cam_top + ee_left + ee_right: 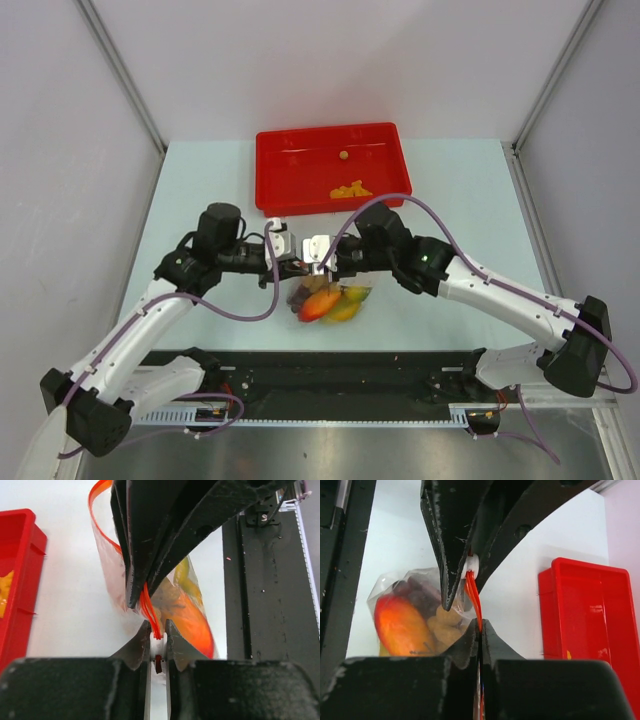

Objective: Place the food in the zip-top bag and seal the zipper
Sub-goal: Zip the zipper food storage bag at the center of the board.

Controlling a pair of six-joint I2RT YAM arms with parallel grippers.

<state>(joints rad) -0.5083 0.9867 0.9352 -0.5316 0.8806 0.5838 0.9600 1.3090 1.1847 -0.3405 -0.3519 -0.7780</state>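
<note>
My left gripper is clamping the white slider. It should take the zipper's end (158, 664) behind it before my right gripper pulls the slider across.
The clear zip-top bag (330, 300) hangs between my two grippers above the table, holding a red-orange mango (318, 305), a yellow-green mango (347, 308), dark grapes (420, 597) and a tan ball cluster (445, 625). My left gripper (295, 262) is shut on the zipper's white slider (158, 645), seen in the left wrist view (158, 630). My right gripper (322, 262) is shut on the red-orange zipper strip (474, 597), seen in the right wrist view (480, 625). The grippers face each other, tips almost touching. Small orange chunks (350, 188) lie in the red tray.
The red tray (275, 150) stands at the back centre of the table, just behind the grippers; one small tan ball (343, 155) lies apart in it. A black rail (380, 370) runs along the near edge. Grey walls close both sides.
</note>
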